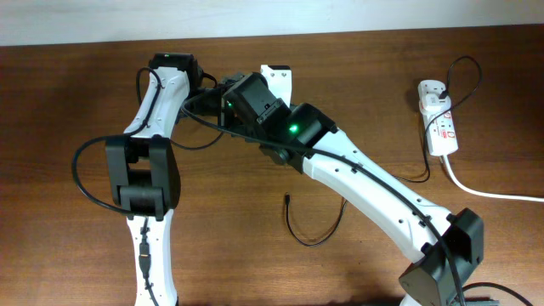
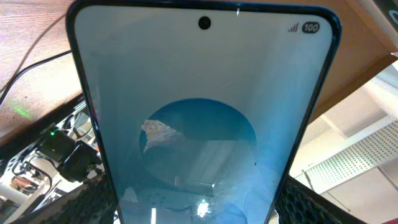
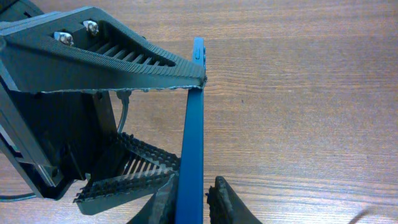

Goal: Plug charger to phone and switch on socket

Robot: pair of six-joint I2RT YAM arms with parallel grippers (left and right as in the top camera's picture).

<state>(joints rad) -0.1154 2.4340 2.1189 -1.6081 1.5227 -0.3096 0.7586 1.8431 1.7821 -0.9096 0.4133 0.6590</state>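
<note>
The phone's bottom end sits inside my left gripper, so my right gripper will hold the phone while my left gripper takes one long edge [image 2: 91, 102].
The phone [image 2: 199, 112] fills the left wrist view, blue screen facing the camera. My left gripper [image 2: 199, 208] is shut on its two long edges. In the right wrist view the phone [image 3: 191, 137] stands edge-on above the table. My right gripper [image 3: 191, 202] straddles its thickness, one jaw touching and a narrow gap at the other. Overhead, both grippers [image 1: 234, 93] meet at the back middle and hide the phone. The charger [image 1: 316, 231] lies looped on the table, its tip [image 1: 288, 199] free. The socket [image 1: 439, 119] lies at the far right.
The socket's thick white cord [image 1: 497, 194] runs off the right edge. The left arm [image 1: 144, 170] stands at the left and the right arm [image 1: 382, 191] crosses the middle, next to the charger loop. The left gripper's ribbed fingers [image 3: 118, 62] sit close beside my right jaws.
</note>
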